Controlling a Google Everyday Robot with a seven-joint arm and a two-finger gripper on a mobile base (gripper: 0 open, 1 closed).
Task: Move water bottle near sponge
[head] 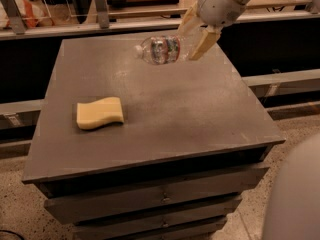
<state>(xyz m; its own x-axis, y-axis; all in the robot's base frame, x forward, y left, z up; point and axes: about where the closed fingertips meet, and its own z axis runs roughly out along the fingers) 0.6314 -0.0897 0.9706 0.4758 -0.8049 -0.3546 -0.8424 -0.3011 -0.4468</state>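
Next, my gripper sets the water bottle free once it is at the far edge of the pale yellow sponge point(110, 100).
The water bottle point(159, 50) is clear with a red and green label band. It lies horizontally with its white cap pointing left, held just above the far part of the dark table point(190, 109). My gripper point(194, 34) comes in from the upper right and is shut on the bottle's base end, one tan finger point(204, 43) in front and one behind. The pale yellow sponge point(100, 113) lies flat at the table's left-middle, well apart from the bottle, down and to the left of it.
The table has drawers point(160, 199) below its front edge. A rail with clutter point(100, 9) runs behind the far edge. My white body point(295, 199) fills the lower right corner. The small dark packet does not show.
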